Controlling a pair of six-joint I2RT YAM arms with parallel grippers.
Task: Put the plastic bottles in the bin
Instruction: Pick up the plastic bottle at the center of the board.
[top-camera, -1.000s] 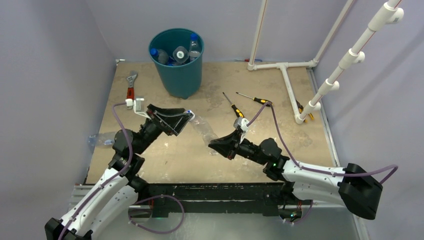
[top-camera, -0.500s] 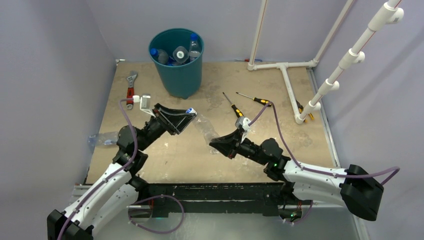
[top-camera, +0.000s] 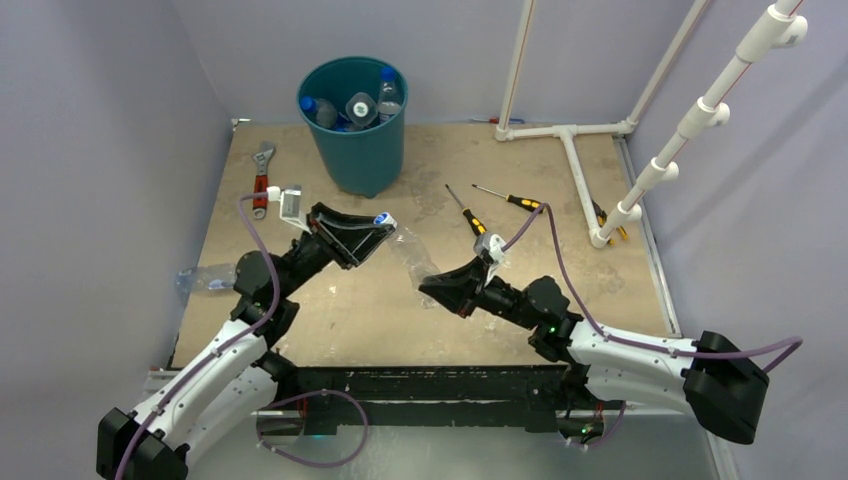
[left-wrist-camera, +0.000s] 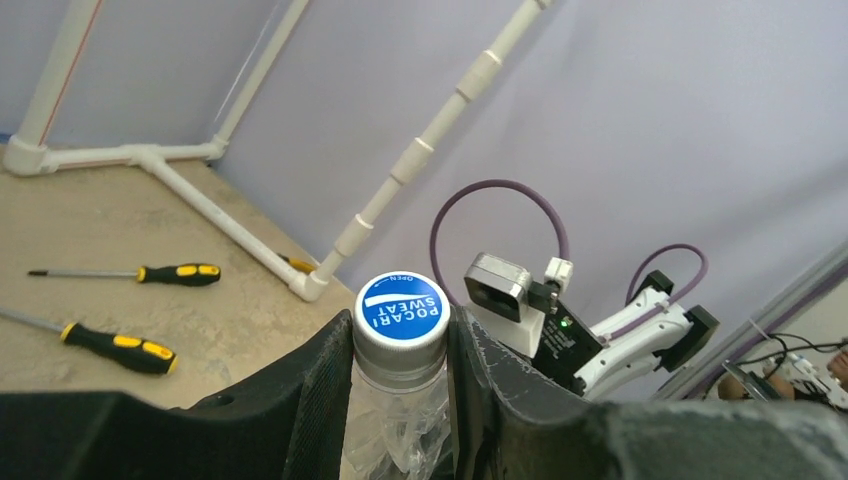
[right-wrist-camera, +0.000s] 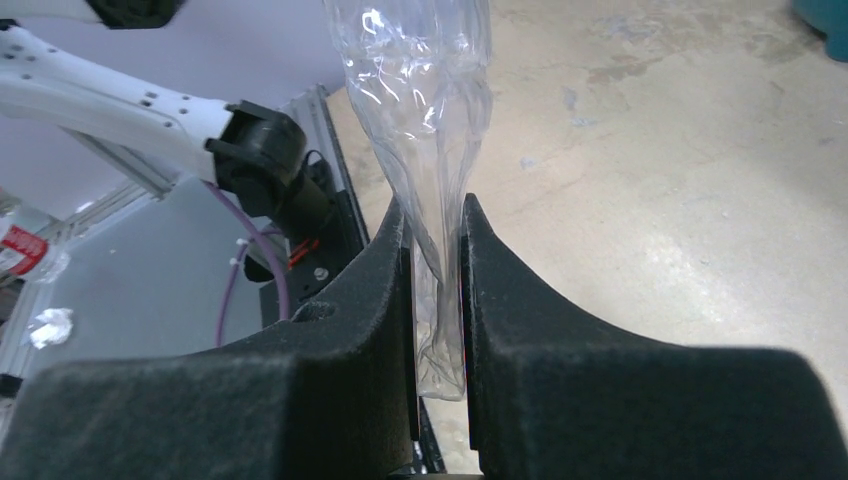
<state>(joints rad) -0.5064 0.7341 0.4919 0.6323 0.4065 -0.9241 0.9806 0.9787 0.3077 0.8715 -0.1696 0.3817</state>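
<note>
The left gripper has just its fingertips on the bottle's neck, so it should open and retake the bottle (top-camera: 409, 249) before the right gripper lets go of the flattened bottom.
A crushed clear plastic bottle (top-camera: 410, 255) with a blue cap (left-wrist-camera: 403, 307) is held between both arms above the table's middle. My left gripper (top-camera: 381, 228) (left-wrist-camera: 400, 335) is shut on its cap. My right gripper (top-camera: 433, 289) (right-wrist-camera: 433, 225) is shut on the flattened bottom end of the bottle (right-wrist-camera: 420, 90). The teal bin (top-camera: 358, 155) stands at the back, with several bottles (top-camera: 360, 108) inside. Another clear bottle (top-camera: 205, 277) lies at the table's left edge.
A red-handled wrench (top-camera: 262, 176) lies left of the bin. Two yellow-and-black screwdrivers (top-camera: 468, 213) (top-camera: 512, 200) lie behind the right gripper. A white pipe frame (top-camera: 572, 150) occupies the back right corner, and walls enclose the table.
The left gripper has kept its hold on the bottle's cap and shifted slightly toward the back. The right gripper has kept its hold on the bottle's flat end.
</note>
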